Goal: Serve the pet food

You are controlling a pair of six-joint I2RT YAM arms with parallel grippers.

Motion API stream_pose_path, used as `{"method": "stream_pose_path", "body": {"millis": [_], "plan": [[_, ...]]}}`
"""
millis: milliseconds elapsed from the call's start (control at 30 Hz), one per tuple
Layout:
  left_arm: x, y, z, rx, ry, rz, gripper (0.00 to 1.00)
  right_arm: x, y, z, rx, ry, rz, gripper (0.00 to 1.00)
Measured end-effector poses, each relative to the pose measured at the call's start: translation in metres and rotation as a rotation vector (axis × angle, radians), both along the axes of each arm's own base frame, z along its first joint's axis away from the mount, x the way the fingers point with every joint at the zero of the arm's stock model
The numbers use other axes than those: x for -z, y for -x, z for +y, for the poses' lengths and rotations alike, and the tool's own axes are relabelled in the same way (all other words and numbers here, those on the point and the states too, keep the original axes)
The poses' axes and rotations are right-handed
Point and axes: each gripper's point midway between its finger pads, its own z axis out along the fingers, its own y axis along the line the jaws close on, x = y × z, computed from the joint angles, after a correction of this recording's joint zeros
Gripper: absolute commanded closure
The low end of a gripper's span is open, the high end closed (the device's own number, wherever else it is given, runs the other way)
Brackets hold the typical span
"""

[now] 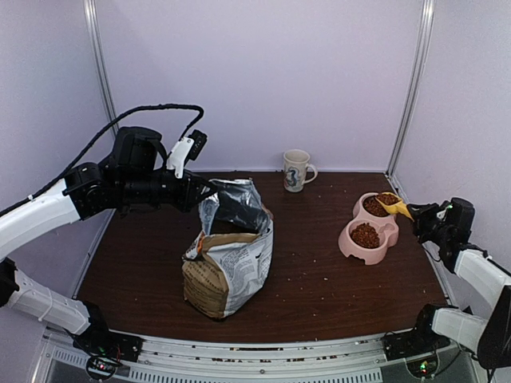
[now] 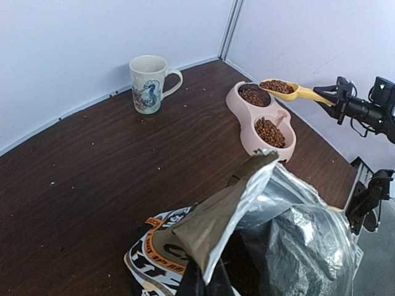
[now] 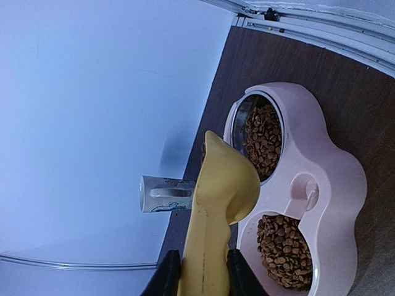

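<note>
My right gripper will let go of the yellow scoop on the dark table (image 1: 326, 259), between the bag and the pink bowl. The scoop now hangs over the bowl's far well.
Pet food (image 1: 365, 235) fills both wells of the pink double bowl (image 1: 389, 229) at the right. More kibble (image 2: 278, 86) lies in the yellow scoop (image 2: 295, 92), which hangs level over the bowl's far well (image 3: 262, 139). My right gripper (image 3: 200, 271) is shut on the scoop's handle (image 3: 207, 246). The kraft-brown bag (image 1: 231, 267) stands mid-table with its foil mouth open. My left gripper (image 2: 207, 285) is shut on the bag's upper flap (image 2: 228, 209) and holds it up. The bag's contents are hidden in shadow.
A printed mug (image 1: 297, 170) stands by the back wall, left of the bowl. Stray kibble crumbs dot the dark wooden table (image 1: 319, 271). White walls close in the back and both sides.
</note>
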Motion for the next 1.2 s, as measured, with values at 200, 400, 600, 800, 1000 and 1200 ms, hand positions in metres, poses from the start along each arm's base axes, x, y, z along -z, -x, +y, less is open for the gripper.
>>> {"method": "stream_pose_path", "body": {"millis": [200,400,600,800,1000,1200], "plan": [[0.000,0.000,0.000,0.004,-0.004,-0.004,1.00,-0.002,-0.004,-0.005,-0.004,0.061,0.050,0.82],[0.000,0.000,0.000,0.004,-0.005,-0.006,1.00,-0.004,-0.006,-0.009,-0.007,0.111,0.089,0.82],[0.000,0.000,0.000,0.005,-0.005,-0.006,1.00,-0.007,-0.006,-0.012,-0.007,0.148,0.112,0.82],[0.000,0.000,0.000,0.006,-0.005,-0.007,1.00,-0.008,-0.006,-0.013,-0.016,0.176,0.136,0.82],[0.000,0.000,0.000,0.010,-0.006,-0.008,1.00,-0.012,-0.008,-0.015,-0.020,0.204,0.153,0.82],[0.000,0.000,0.000,0.012,-0.006,-0.008,1.00,-0.018,-0.010,-0.017,-0.028,0.236,0.164,0.82]]}}
